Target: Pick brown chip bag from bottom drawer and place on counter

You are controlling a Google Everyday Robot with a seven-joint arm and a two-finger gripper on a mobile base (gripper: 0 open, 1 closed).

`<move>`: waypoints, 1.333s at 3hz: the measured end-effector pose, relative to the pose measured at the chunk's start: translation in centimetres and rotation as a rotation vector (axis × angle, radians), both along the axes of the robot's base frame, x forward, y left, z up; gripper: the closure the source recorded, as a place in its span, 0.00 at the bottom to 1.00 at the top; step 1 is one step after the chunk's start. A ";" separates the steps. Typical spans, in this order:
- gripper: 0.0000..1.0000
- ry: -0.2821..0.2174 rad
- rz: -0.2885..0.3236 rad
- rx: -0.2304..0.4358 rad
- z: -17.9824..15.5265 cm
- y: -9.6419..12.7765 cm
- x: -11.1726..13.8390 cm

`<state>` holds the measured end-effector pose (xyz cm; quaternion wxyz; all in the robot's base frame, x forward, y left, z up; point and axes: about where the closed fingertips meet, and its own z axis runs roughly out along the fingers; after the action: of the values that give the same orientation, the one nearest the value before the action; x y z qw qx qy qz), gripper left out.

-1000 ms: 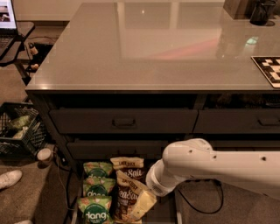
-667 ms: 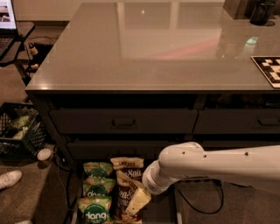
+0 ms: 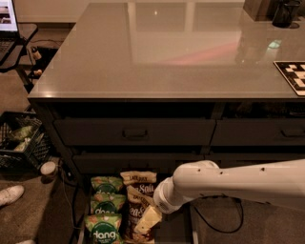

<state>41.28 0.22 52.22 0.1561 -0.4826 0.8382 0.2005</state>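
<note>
My gripper is to close next on the upper part [image 3: 142, 201] of the front brown chip bag, just in front of the back brown bag.
The bottom drawer [image 3: 172, 229] is pulled open at the foot of the cabinet. In it lie two brown chip bags with "Sea Salt" lettering, one at the back [image 3: 138, 181] and one in front of it [image 3: 134, 208]. Three green "dang" bags [image 3: 103, 232] lie in a row to their left. My white arm reaches in from the right. The gripper [image 3: 147, 219], cream-coloured, is down on the lower right part of the front brown bag. The grey glossy counter [image 3: 181, 47] spreads above.
Dark drawer fronts with bar handles [image 3: 136, 134] sit under the counter. A checkered board [image 3: 293, 76] and a dark container [image 3: 286, 12] stand on its right side. A black crate [image 3: 19, 143], a white shoe [image 3: 9, 195] and a laptop [image 3: 7, 19] are at the left. A cable [image 3: 214, 217] hangs beside the drawer.
My arm has shifted a little to the left and the gripper has moved down and left over the front brown bag. The bags have not moved.
</note>
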 end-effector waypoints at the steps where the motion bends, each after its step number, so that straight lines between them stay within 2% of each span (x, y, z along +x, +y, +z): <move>1: 0.00 -0.024 -0.027 0.038 -4.0 1.2 2.0; 2: 0.00 -0.063 -0.071 0.063 -7.6 2.0 5.2; 3: 0.00 -0.070 -0.103 0.074 -10.6 2.2 7.1; 4: 0.00 -0.055 -0.138 0.076 -13.6 2.1 8.1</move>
<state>49.34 2.28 38.63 0.2105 -0.4227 0.8567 0.2076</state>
